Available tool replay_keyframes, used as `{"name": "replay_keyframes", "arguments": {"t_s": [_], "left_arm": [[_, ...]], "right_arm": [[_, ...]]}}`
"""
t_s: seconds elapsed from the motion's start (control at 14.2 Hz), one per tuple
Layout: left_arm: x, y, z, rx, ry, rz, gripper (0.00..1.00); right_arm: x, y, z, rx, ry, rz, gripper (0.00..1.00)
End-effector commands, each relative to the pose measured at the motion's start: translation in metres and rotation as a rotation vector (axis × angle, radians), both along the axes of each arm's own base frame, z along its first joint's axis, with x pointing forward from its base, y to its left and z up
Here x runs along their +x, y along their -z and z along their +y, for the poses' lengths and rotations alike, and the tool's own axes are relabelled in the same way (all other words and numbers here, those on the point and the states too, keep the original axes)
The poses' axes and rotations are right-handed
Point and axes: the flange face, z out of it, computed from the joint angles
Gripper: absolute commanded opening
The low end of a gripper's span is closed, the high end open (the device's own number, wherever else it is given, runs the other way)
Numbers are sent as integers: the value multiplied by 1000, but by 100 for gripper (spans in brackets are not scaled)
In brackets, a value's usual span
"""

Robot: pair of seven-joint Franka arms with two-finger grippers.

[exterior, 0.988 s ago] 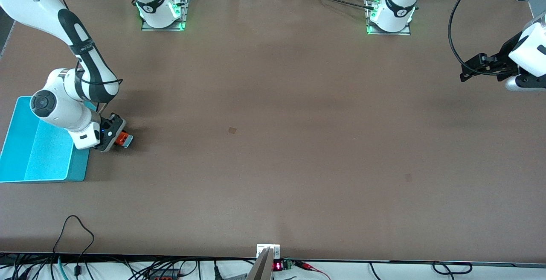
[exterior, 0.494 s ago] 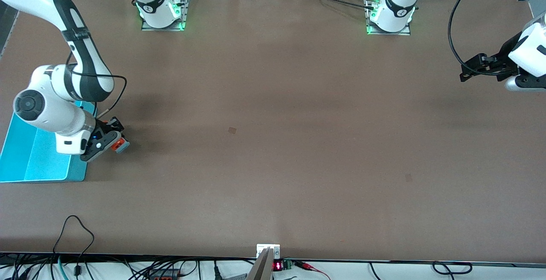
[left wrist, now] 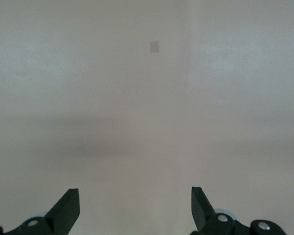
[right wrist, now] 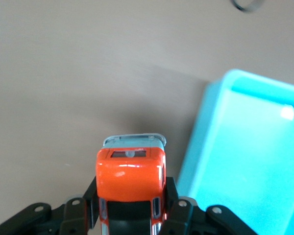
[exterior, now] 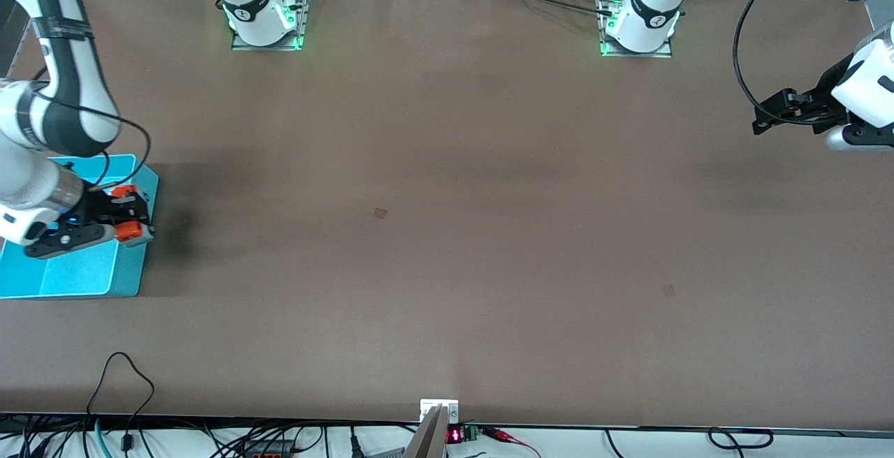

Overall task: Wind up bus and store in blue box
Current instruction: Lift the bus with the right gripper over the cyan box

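Note:
The robot's right gripper should release the bus on the blue box's bottom [exterior: 100,233], close to the side of the box that faces the middle of the table.
My right gripper [exterior: 129,224] is shut on the small orange-red bus [exterior: 130,230] and holds it in the air over the edge of the blue box [exterior: 77,273] that faces the table's middle. In the right wrist view the bus [right wrist: 131,182] sits between the two black fingers, with the blue box's rim [right wrist: 206,132] beside it. The blue box stands at the right arm's end of the table. My left gripper [left wrist: 135,208] is open and empty, held high over bare table at the left arm's end, where the arm waits.
The brown table [exterior: 447,234] is bare across its middle. Both arm bases [exterior: 265,18] stand at the edge of the table farthest from the front camera. Cables [exterior: 119,388] lie along the edge nearest to it.
My right gripper has carried the bus from over the table beside the box to over the box's edge. The left arm has not moved.

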Motion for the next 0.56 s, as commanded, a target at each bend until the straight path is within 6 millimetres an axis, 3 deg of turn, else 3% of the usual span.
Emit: {"name": "replay_keyframes", "arguments": {"t_s": [0.0, 0.14, 0.28, 0.42, 0.49], "left_arm": [[4, -5, -1, -19, -5, 4, 100], [3, -6, -1, -20, -7, 2, 100], [4, -6, -1, -19, -5, 2, 100], [4, -5, -1, -20, -5, 4, 100], [4, -6, -1, -20, -5, 2, 100]], "right_arm": [[-2, 5, -56, -5, 117, -33, 0], [-6, 21, -89, -18, 150, -59, 0], [-8, 39, -107, -32, 168, -69, 0], [-3, 74, -135, -38, 162, -96, 0], [-3, 82, -141, -40, 160, -106, 0]]}}
